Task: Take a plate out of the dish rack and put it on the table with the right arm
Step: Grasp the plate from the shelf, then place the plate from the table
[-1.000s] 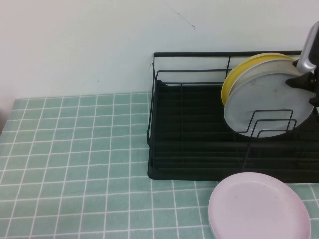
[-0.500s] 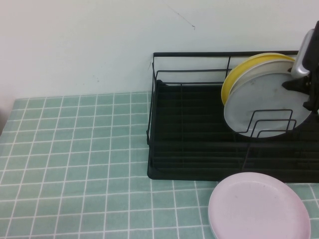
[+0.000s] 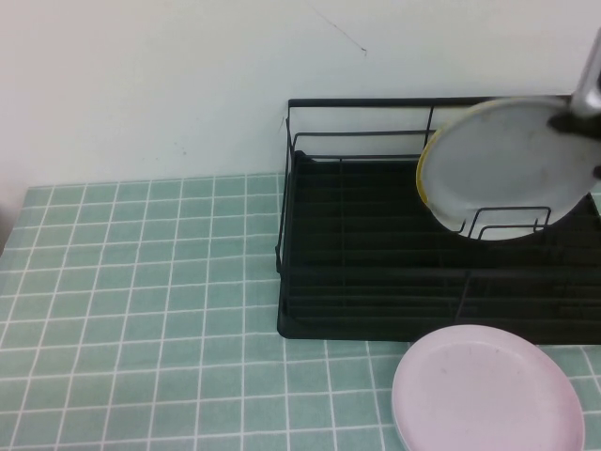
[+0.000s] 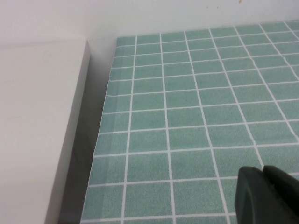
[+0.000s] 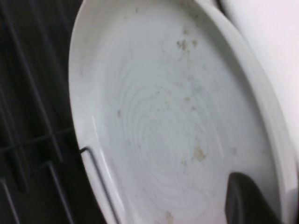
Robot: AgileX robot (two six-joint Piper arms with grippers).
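The light grey plate will go down on top of the pale pink plate (image 3: 490, 392) from my right gripper.
The light grey plate (image 3: 502, 164) stands on edge at the right end of the black dish rack (image 3: 357, 282), raised so its lower rim hangs just behind a wire divider. My right gripper (image 3: 584, 122) is shut on the plate's right rim at the frame's right edge. In the right wrist view the plate (image 5: 163, 121) fills the picture, with one dark finger (image 5: 247, 200) lying on its speckled face and rack wires (image 5: 28, 116) beside it. My left gripper (image 4: 264, 170) is shut and empty, low over the green tiled table (image 4: 187, 93), and is out of the high view.
A white plate (image 3: 424, 169) stands in the rack right behind the grey one, with a yellow plate behind that, both mostly covered by it. A pale pink plate (image 3: 488, 390) lies on the table (image 3: 141, 282) in front of the rack. A white ledge (image 4: 37, 116) borders the table near the left gripper.
My right gripper has lifted the grey plate upward in the rack. It now covers most of the yellow plate. The left arm has not moved.
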